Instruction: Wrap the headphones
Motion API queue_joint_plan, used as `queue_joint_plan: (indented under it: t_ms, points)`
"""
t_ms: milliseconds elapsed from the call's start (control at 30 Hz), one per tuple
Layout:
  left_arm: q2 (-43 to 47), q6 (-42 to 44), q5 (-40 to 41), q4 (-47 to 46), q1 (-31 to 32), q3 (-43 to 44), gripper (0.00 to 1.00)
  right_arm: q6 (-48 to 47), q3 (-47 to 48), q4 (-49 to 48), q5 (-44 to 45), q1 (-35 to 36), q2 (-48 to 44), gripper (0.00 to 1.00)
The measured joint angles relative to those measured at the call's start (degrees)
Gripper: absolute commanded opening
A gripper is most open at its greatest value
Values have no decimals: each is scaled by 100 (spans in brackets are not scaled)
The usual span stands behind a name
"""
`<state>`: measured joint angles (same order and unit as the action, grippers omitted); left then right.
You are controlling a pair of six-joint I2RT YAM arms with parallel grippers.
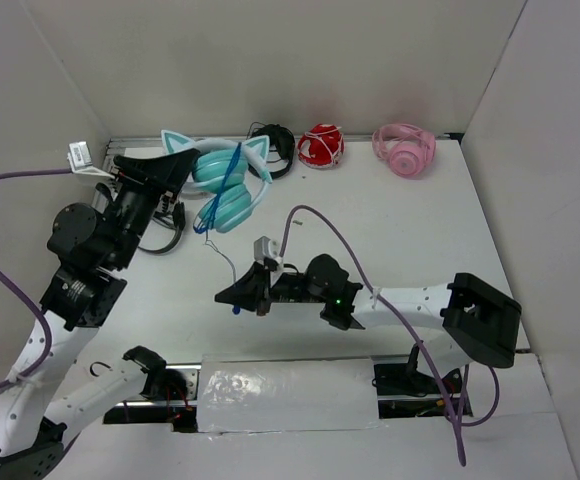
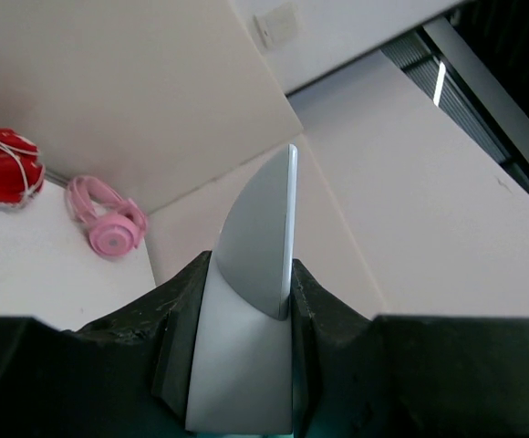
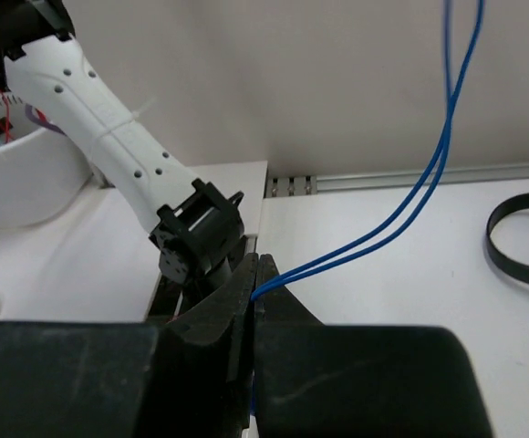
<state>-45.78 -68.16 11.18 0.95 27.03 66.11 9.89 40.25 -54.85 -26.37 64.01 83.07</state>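
Observation:
I should let go of the teal headphones with my left gripper on the table's open middle, nearer to my base than the black headphones (image 1: pixel 267 265).
The teal headphones (image 1: pixel 226 190) with cat ears are held up in the air above the back left of the table. Their thin blue cable (image 1: pixel 222 190) runs across the cups and down towards the front. My left gripper (image 1: pixel 182 170) is shut on the pale headband (image 2: pixel 246 310) by one cat ear; in the left wrist view the gripper (image 2: pixel 251 274) has both jaws pressed against this pale piece. My right gripper (image 1: pixel 225 296) is near the table's middle. It is shut on a doubled strand of the cable (image 3: pixel 383 233), which leaves the right gripper (image 3: pixel 257 266) at its tips and rises up to the right.
Black headphones (image 1: pixel 275 148), red headphones (image 1: pixel 320 146) and pink headphones (image 1: pixel 405 150) lie along the back wall. A black ring (image 1: pixel 160 240) lies on the table by the left arm, and also shows in the right wrist view (image 3: pixel 520 242). Side walls enclose the table.

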Motion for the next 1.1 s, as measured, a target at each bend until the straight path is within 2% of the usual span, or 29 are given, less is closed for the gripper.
queue_joint_plan:
  t_ms: [233,367,633,800,933,1100]
  points:
    - [205,-37,-1036,90,-7,-149,0,251,-42,-535,-433,-726,0,0]
    - [219,-85,-1622,164,-26,-153,0,175,111,-260,-671,-1117,0,0]
    - [201,-11,-2149,420,-129,-177,0,-48,973,1696,-551,-2059,-140,1]
    - [101,94,-2507,483,-380,-365,0,-151,977,2218,-933,-2544,-479,2]
    - [-179,229,-3067,501,-544,-424,0,-450,1012,2643,-1325,-2745,-667,2]
    - [-695,525,-4094,415,-909,-319,0,-1099,1340,3840,-1508,-2830,-686,5]
